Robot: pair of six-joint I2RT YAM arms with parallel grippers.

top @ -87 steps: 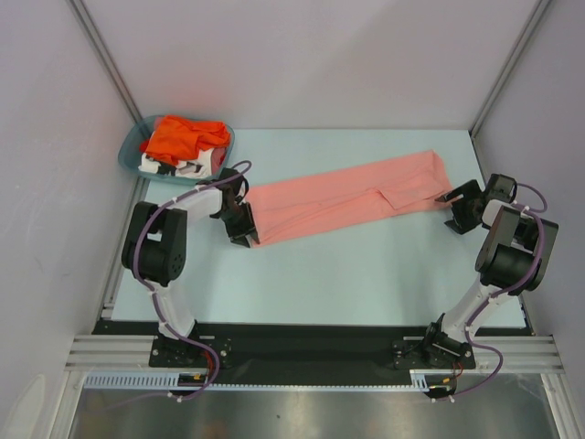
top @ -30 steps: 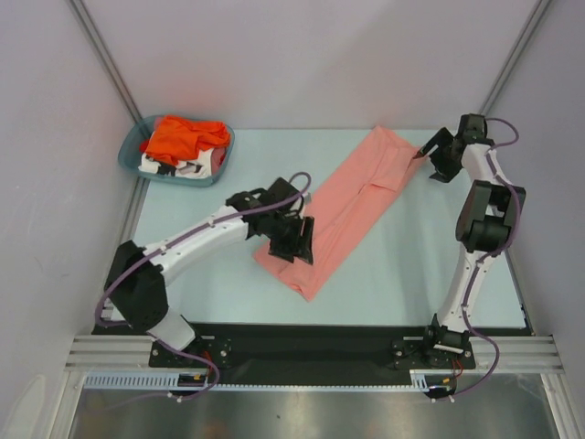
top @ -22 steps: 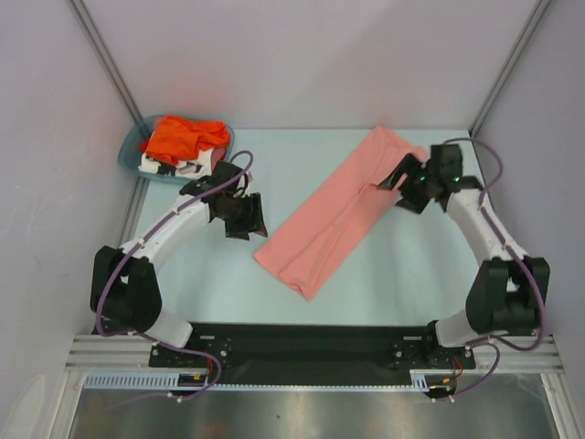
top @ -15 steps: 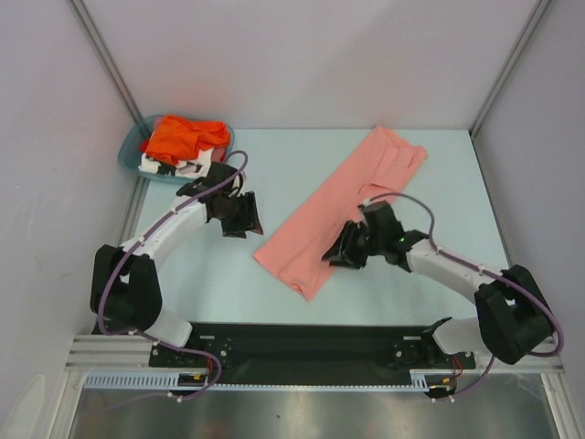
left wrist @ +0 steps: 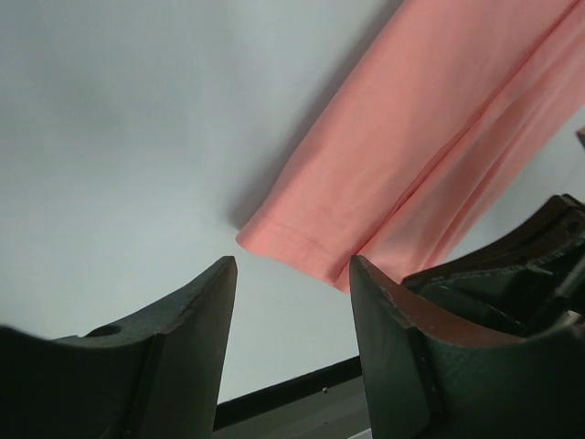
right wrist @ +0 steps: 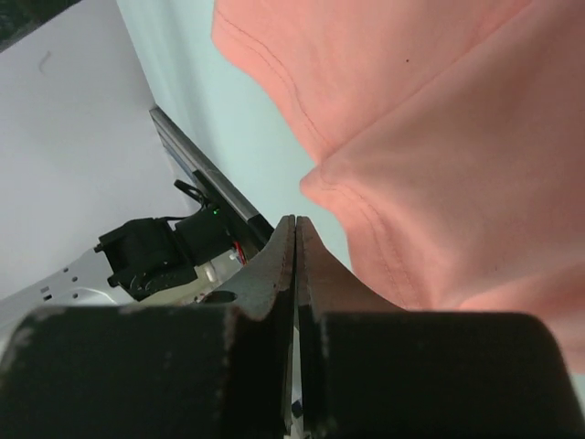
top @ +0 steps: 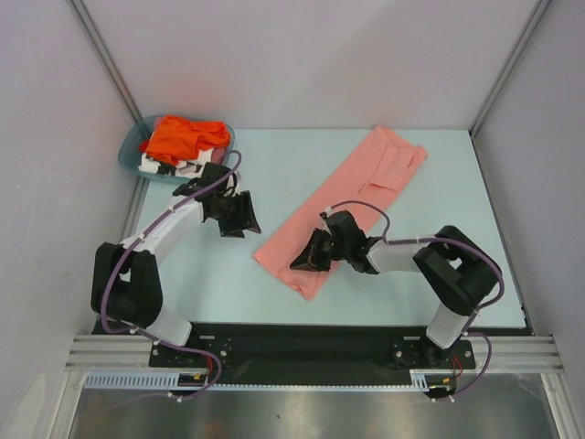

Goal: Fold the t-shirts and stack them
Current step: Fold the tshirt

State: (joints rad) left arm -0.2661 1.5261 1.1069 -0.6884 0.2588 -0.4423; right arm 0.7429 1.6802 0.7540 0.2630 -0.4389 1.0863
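Next, I open my right gripper, which is shut and empty over the middle of the hem, and pinch the hem's front corner [top: 309, 295] before I straighten the diagonal salmon-pink t-shirt.
The salmon-pink t-shirt [top: 352, 206], folded into a long strip, lies diagonally across the table [top: 430, 265]. Its hem end [left wrist: 302, 242] points to the front. My right gripper [top: 302, 260] is low over that near end, jaws shut flat together with no cloth showing between them [right wrist: 294, 221]; pink cloth [right wrist: 430, 146] lies just beside its fingers. My left gripper [top: 239, 218] hovers left of the strip, open and empty [left wrist: 292, 265], facing the hem. The orange t-shirt [top: 183, 137] and the white printed t-shirt [top: 174, 166] are heaped in the basket.
A teal basket [top: 222, 155] stands at the back left corner of the table. Grey walls close in both sides and the back. A black rail [top: 302, 338] runs along the front edge. The right arm's gripper [left wrist: 521, 265] shows in the left wrist view.
The right arm swept from the shirt's far end to its near end and its jaws closed. The left arm pulled back off the strip to the left. Earlier the strip was turned diagonal.
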